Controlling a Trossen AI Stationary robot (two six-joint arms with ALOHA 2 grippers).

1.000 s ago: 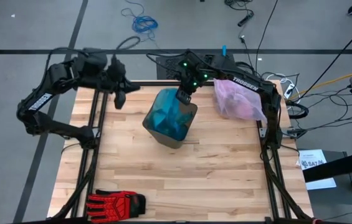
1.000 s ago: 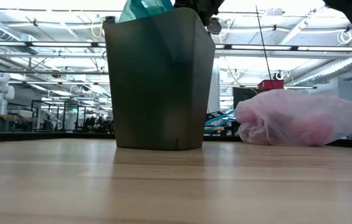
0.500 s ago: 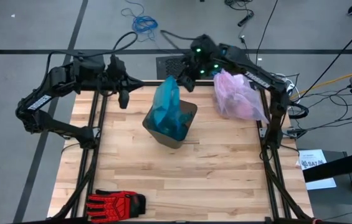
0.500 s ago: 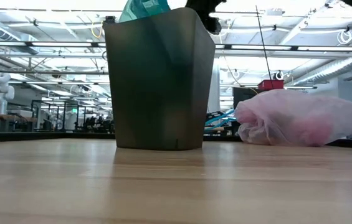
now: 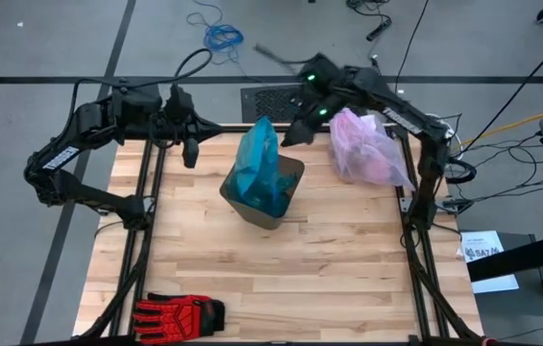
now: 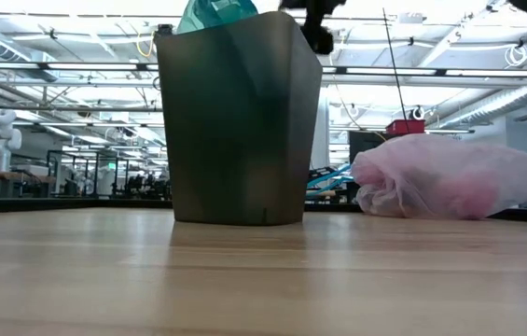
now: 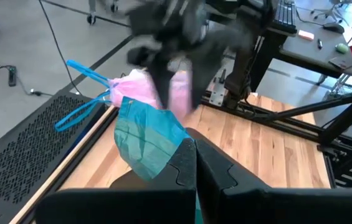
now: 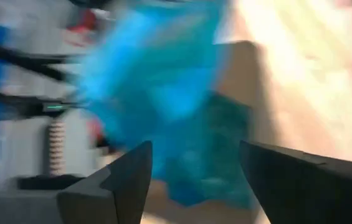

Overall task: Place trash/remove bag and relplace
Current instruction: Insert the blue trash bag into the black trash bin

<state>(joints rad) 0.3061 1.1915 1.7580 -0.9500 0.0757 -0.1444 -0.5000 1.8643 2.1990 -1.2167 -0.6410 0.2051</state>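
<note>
My right gripper should pinch its upper edge [image 5: 267, 125] and my left gripper should help spread the teal-green bag, as its bunched top stands narrow above the bin's rim.
A dark grey bin [image 5: 285, 197] stands upright on the table's far middle. A teal-green plastic bag [image 5: 257, 161] sits in it, and its bunched top rises above the rim [image 6: 216, 11]. The bag [image 5: 372, 149], pale pink with blue drawstrings [image 7: 82, 93], lies on the table's far right corner. My right gripper [image 5: 292, 135] hovers open just beyond the bin's far right rim. Its fingers [image 8: 126, 180] stand apart with nothing between them. My left gripper [image 5: 191, 152] hangs shut over the far left edge, left of the bin, and is empty [image 7: 195, 168].
A red and black glove [image 5: 180, 312] lies at the table's near left corner. The bare wooden table top [image 5: 281, 269] stretches in front of the bin. Black frame rails [image 5: 146, 221] run along both side edges, and cables lie on the floor beyond the far edge.
My right gripper was shut at the bin's far rim on the teal bag. It has risen, opened and let go, then drawn back toward the far right. The teal bag's top stood above the rim before and still stands up above it now.
</note>
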